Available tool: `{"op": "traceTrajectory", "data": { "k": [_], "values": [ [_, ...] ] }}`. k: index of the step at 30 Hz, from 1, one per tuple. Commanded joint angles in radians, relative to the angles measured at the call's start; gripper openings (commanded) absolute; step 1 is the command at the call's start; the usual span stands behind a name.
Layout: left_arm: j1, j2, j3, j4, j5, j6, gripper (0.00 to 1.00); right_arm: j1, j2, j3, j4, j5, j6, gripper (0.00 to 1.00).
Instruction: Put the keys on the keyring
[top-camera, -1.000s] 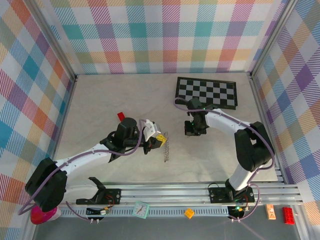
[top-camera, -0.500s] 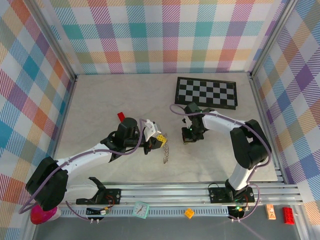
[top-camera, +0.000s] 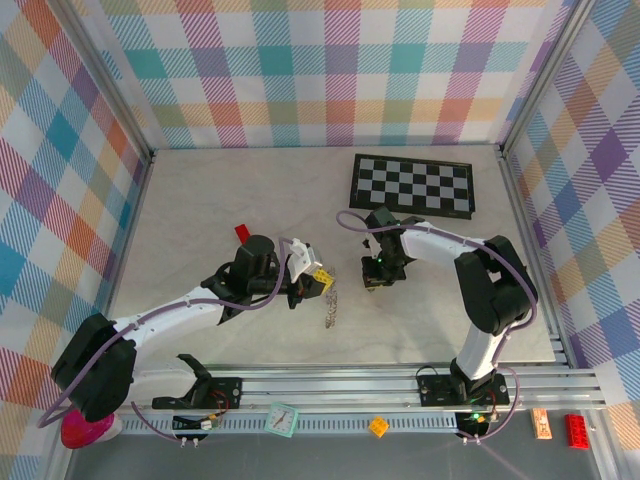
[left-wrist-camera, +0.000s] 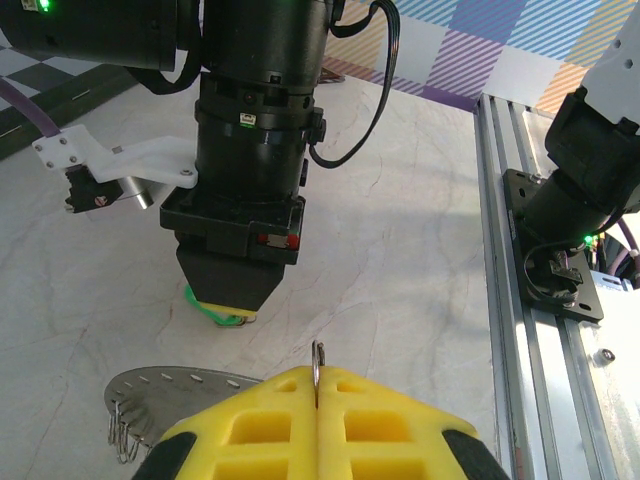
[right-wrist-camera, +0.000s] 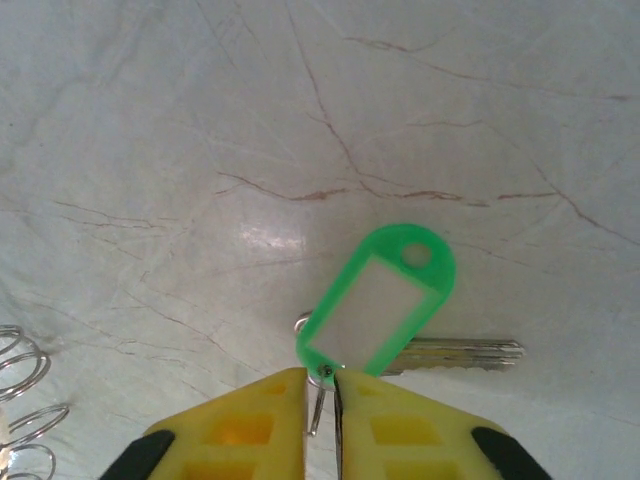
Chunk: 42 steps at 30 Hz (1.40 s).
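Note:
The small split ring slants across the gap between my right gripper's fingers. Next, I open, lower around the ring and pinch it beside the green tag's hole (right-wrist-camera: 325, 371).
A key (right-wrist-camera: 462, 352) with a green plastic tag (right-wrist-camera: 380, 305) lies flat on the marble table. Its small split ring stands in the narrow gap between the yellow fingers of my right gripper (right-wrist-camera: 321, 388), whose jaws are slightly apart. In the top view that gripper (top-camera: 372, 280) points down at the table centre. Just to its left, my left gripper (top-camera: 322, 282) is shut on a thin wire loop (left-wrist-camera: 318, 358) of the keyring (top-camera: 331, 306), which hangs below it like a silvery chain. In the left wrist view, the right gripper (left-wrist-camera: 228, 300) stands over the green tag (left-wrist-camera: 213, 311).
A small red block (top-camera: 242, 233) lies behind the left arm. A black-and-white checkerboard (top-camera: 413, 185) sits at the back right. Wire coils (right-wrist-camera: 20, 400) show at the left edge of the right wrist view. An aluminium rail (left-wrist-camera: 520, 300) borders the table's near edge.
The right gripper has moved left and nearer, towards the left gripper, bringing the green-tagged key down to the table. Its jaws have parted slightly. The left arm has held still.

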<state>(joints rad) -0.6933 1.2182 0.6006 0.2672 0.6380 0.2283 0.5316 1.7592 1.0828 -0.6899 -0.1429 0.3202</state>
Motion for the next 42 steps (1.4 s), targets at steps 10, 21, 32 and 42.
{"op": "traceTrajectory", "data": {
  "k": [10, 21, 32, 42],
  "values": [
    [-0.015, 0.005, 0.016, 0.045, 0.032, -0.003, 0.00, 0.010, 0.006, 0.016, -0.049, -0.001, -0.014, 0.22],
    [-0.016, 0.008, 0.016, 0.043, 0.032, -0.002, 0.00, 0.025, 0.022, 0.023, -0.056, 0.006, -0.017, 0.21],
    [-0.015, 0.010, 0.018, 0.041, 0.034, 0.000, 0.00, 0.029, 0.033, 0.031, -0.063, 0.032, -0.014, 0.13],
    [-0.016, 0.011, 0.018, 0.040, 0.033, -0.002, 0.00, 0.028, 0.025, 0.034, -0.062, 0.032, -0.014, 0.14]
  ]
}}
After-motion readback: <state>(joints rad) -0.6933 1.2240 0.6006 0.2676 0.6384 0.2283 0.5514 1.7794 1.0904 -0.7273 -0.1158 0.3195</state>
